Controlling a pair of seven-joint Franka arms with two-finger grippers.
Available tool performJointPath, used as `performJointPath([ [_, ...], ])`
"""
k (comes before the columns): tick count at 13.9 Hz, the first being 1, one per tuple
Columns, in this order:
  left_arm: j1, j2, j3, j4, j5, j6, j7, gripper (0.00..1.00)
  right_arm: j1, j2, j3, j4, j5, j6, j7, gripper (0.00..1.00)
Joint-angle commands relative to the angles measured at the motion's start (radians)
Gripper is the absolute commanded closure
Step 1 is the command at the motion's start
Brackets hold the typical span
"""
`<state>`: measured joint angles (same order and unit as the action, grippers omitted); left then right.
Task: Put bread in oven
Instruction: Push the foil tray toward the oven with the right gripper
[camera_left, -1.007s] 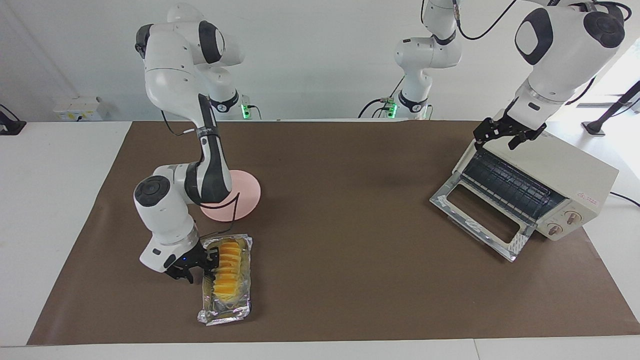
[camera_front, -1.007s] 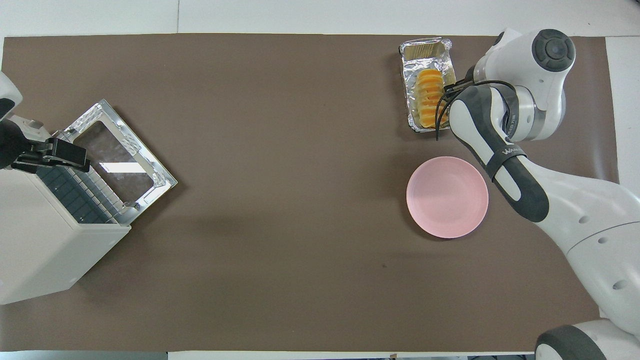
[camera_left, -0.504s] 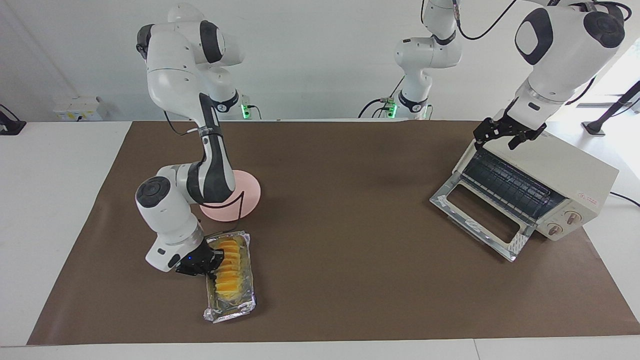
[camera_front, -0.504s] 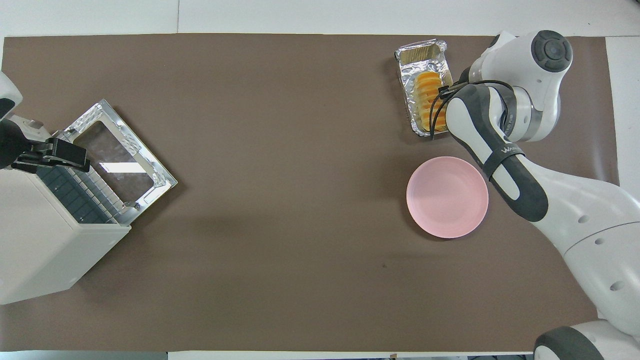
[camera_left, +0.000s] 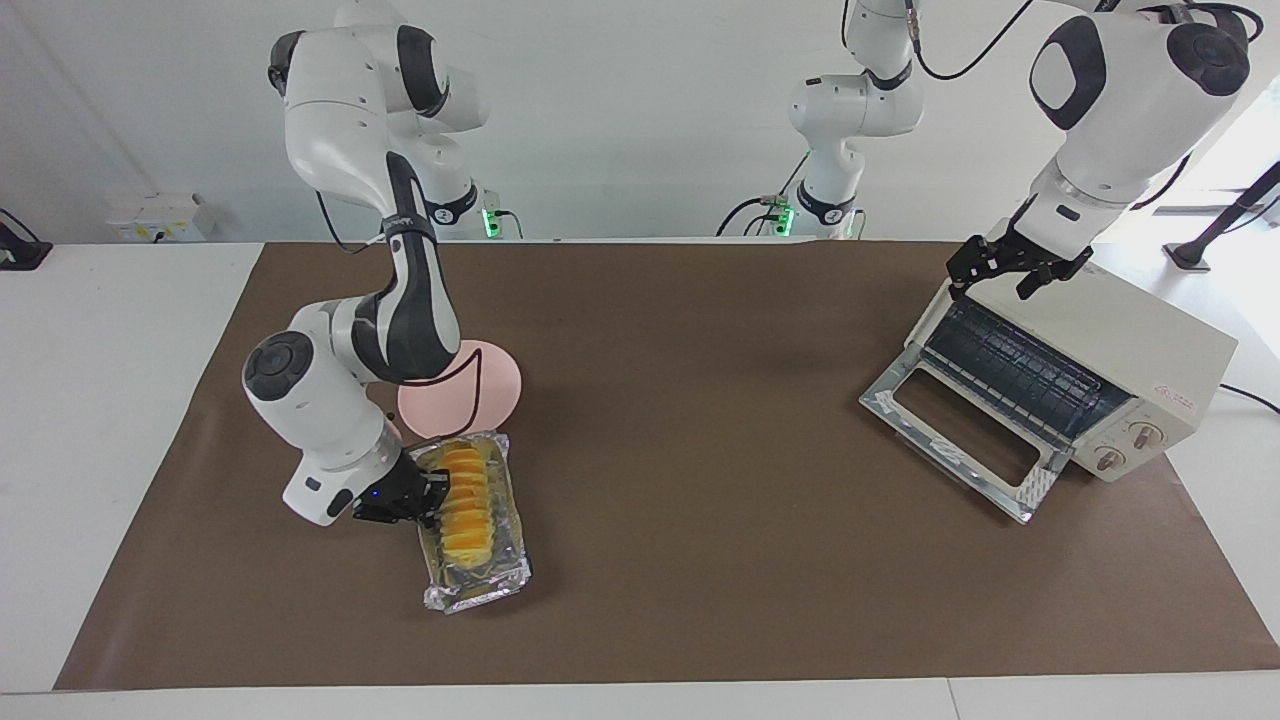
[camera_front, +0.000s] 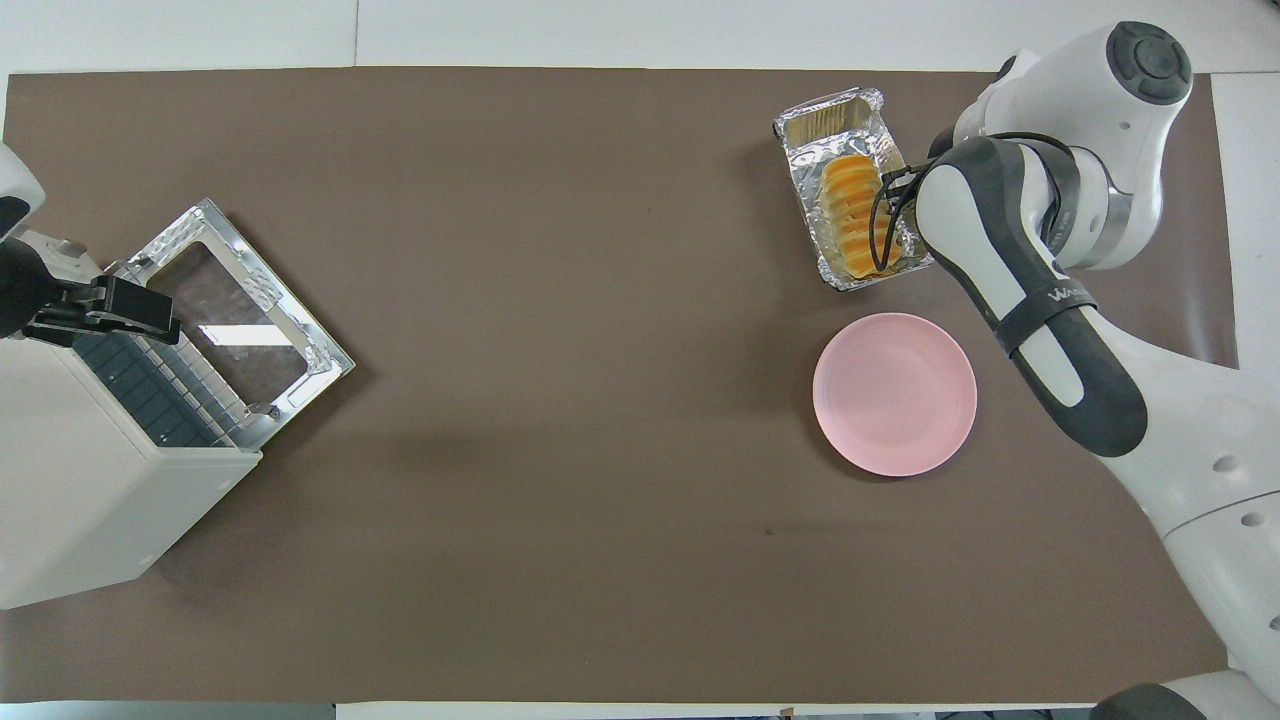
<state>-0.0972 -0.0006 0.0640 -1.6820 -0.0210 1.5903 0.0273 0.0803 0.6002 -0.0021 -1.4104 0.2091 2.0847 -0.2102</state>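
Next, I put the foil tray down on the brown paper (camera_front: 587, 344) between the oven door and the pink plate with my right gripper.
The bread (camera_left: 463, 503), a loaf of yellow-orange slices, lies in a crinkled foil tray (camera_left: 487, 590) toward the right arm's end of the table. My right gripper (camera_left: 425, 495) is shut on the tray's long rim beside the loaf. From overhead the bread (camera_front: 850, 200) shows in the foil tray (camera_front: 812, 122), and the right arm covers most of that gripper. The cream oven (camera_left: 1150, 345) stands at the left arm's end with its glass door (camera_left: 960, 430) dropped open and the rack showing. My left gripper (camera_left: 1008, 268) hangs open over the oven's top front edge.
A round pink plate (camera_left: 490, 385) lies just nearer to the robots than the foil tray, partly covered by the right arm. Brown paper covers the table between the tray and the oven (camera_front: 90, 480).
The right gripper has closed on the tray's rim. The tray with the bread has turned and shifted toward the pink plate with it. The left arm has not moved.
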Motion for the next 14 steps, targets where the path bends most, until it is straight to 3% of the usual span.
performJointPath([
  [1,0.001,-0.018,0.002,-0.005,-0.008,-0.010,-0.009,0.00,0.041,-0.046,0.007,0.008,0.026,-0.051,0.136,1.00],
  [6,0.001,-0.018,0.002,-0.005,-0.008,-0.010,-0.009,0.00,0.200,-0.077,-0.001,0.001,0.018,-0.089,0.423,1.00],
  [9,0.001,-0.018,0.002,-0.005,-0.008,-0.010,-0.009,0.00,0.280,-0.086,-0.002,-0.022,0.015,-0.077,0.498,1.00],
  [14,0.001,-0.018,0.002,-0.005,-0.008,-0.010,-0.009,0.00,0.410,-0.152,-0.002,-0.211,-0.005,0.095,0.592,1.00],
])
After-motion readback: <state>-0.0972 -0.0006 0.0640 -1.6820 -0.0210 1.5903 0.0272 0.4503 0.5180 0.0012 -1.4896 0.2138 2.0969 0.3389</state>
